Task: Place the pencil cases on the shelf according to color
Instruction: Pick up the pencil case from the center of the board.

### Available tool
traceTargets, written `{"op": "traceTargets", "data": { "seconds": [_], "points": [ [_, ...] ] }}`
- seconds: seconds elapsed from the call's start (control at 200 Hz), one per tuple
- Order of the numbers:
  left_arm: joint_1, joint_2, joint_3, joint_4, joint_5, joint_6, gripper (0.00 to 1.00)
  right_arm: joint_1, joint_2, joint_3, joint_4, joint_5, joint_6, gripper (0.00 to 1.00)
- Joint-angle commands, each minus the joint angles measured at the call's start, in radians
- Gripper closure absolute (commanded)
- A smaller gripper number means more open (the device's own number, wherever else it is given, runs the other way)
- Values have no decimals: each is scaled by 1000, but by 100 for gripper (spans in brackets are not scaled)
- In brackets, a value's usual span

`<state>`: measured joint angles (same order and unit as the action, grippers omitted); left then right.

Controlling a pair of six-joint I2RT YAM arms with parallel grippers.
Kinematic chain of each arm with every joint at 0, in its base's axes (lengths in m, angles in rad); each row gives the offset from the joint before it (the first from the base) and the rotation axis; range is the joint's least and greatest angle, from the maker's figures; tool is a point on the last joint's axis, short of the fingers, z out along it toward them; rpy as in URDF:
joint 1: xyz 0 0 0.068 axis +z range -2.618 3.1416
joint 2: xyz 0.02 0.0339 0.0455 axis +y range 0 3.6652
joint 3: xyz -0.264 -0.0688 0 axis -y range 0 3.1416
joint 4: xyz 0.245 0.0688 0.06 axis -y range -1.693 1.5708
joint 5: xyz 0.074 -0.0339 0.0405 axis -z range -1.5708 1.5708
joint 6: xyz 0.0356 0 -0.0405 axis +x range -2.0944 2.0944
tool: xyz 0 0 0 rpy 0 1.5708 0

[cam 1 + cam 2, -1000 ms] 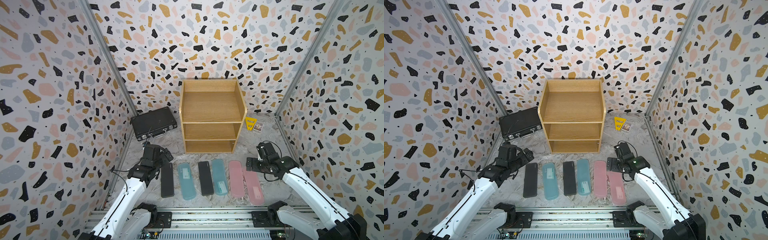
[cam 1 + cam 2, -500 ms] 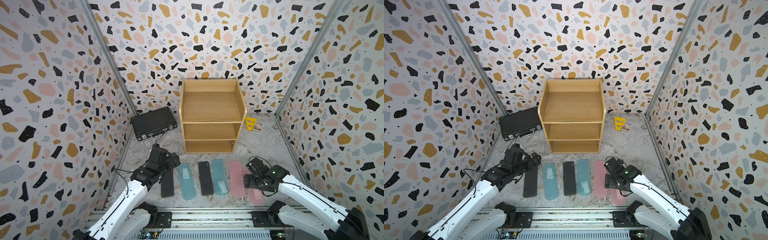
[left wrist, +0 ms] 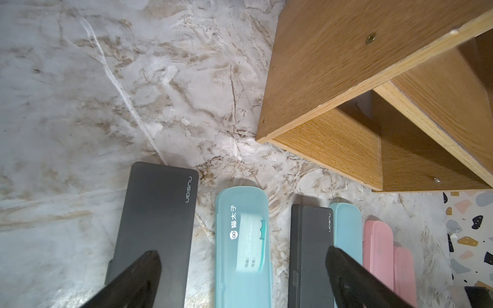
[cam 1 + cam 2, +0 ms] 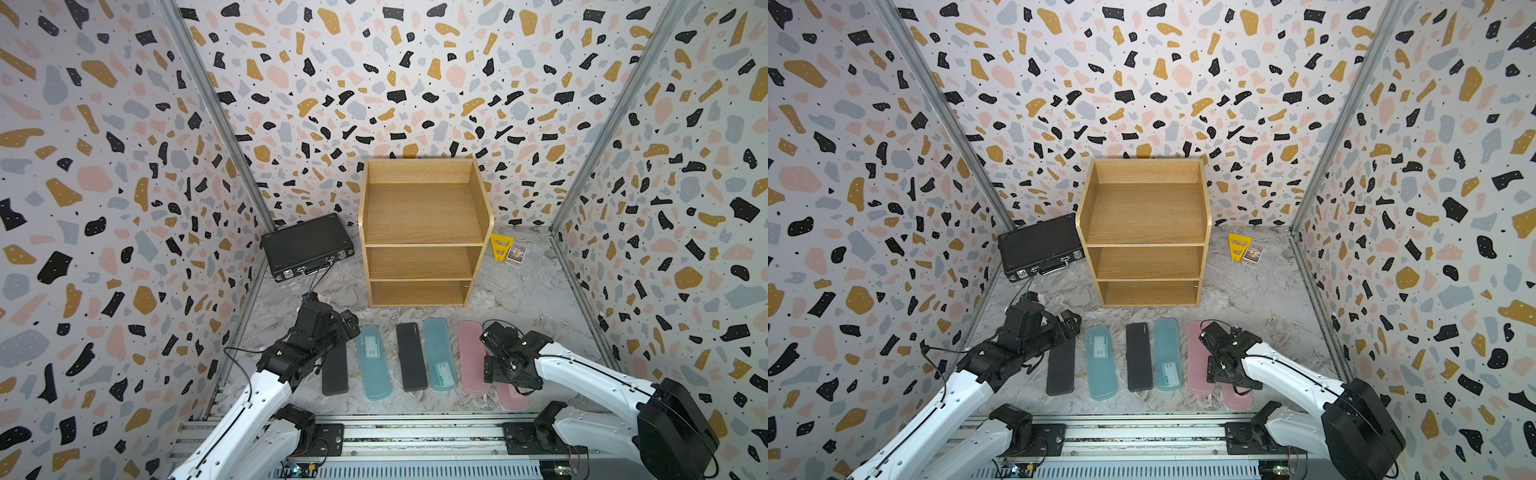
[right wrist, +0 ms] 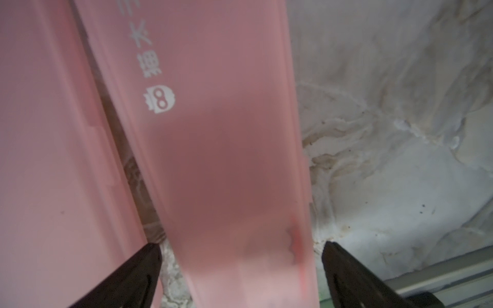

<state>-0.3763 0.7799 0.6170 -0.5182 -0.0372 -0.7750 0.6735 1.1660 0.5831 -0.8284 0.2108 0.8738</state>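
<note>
I have my right gripper too far up the nearer pink case, so next I slide the case toward the shelf and grip its end (image 4: 513, 401) by the rail.
Six pencil cases lie in a row before the wooden shelf (image 4: 424, 216): black (image 4: 334, 372), teal (image 4: 372, 361), black (image 4: 410, 357), teal (image 4: 438, 353), pink (image 4: 471, 357) and a nearer pink one (image 4: 513, 397). My left gripper (image 3: 242, 257) is open and hovers above the row's left end, with the teal case (image 3: 242, 240) below the gap and each finger over a black case. My right gripper (image 5: 240, 250) is open and low, one finger on each side of the nearer pink case (image 5: 226, 160). The shelf tiers are bare.
A black briefcase (image 4: 307, 245) leans by the left wall beside the shelf. A yellow piece (image 4: 498, 247) and a small card (image 4: 516, 252) lie right of the shelf. A metal rail (image 4: 415, 436) runs along the front edge.
The right gripper swung from beside the row's right end in over the nearer pink case and dropped around it. The left gripper moved right and to the front over the left cases.
</note>
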Motion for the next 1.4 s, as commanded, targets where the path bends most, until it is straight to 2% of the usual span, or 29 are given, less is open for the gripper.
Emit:
{"op": "traceTargets", "data": {
  "seconds": [0.0, 0.215, 0.335, 0.385, 0.536, 0.671, 0.781, 1.116, 1.256, 1.391],
  "points": [
    [-5, -13, -10, 3, 9, 2, 0, -17, 28, 35, 36, 7, -46, 1],
    [-5, -17, -16, 15, 28, -6, 0, -118, 118, 61, 110, -69, -137, 8],
    [-6, -19, -20, 20, 29, -10, 0, -163, 143, 71, 160, -85, -166, 19],
    [-7, -21, -19, 22, 31, -10, 0, -177, 160, 84, 180, -91, -178, 21],
    [-7, -13, -11, 24, 36, -10, 0, -190, 241, 164, 191, -105, -212, 15],
    [-9, -5, -7, 23, 41, -5, 0, -190, 277, 226, 160, -102, -233, 0],
    [-8, -5, -11, 17, 41, 0, 0, -191, 215, 219, 100, -58, -220, 0],
    [-25, 7, -23, 23, 48, 0, 0, -170, -48, 82, -13, -100, -221, 0],
    [-45, -3, -33, 26, 43, -16, 0, -154, -48, 34, 22, -117, -213, 0],
    [-67, -13, -36, 25, 25, -25, 0, -113, 15, 21, 72, -126, -213, 0]
  ]
}}
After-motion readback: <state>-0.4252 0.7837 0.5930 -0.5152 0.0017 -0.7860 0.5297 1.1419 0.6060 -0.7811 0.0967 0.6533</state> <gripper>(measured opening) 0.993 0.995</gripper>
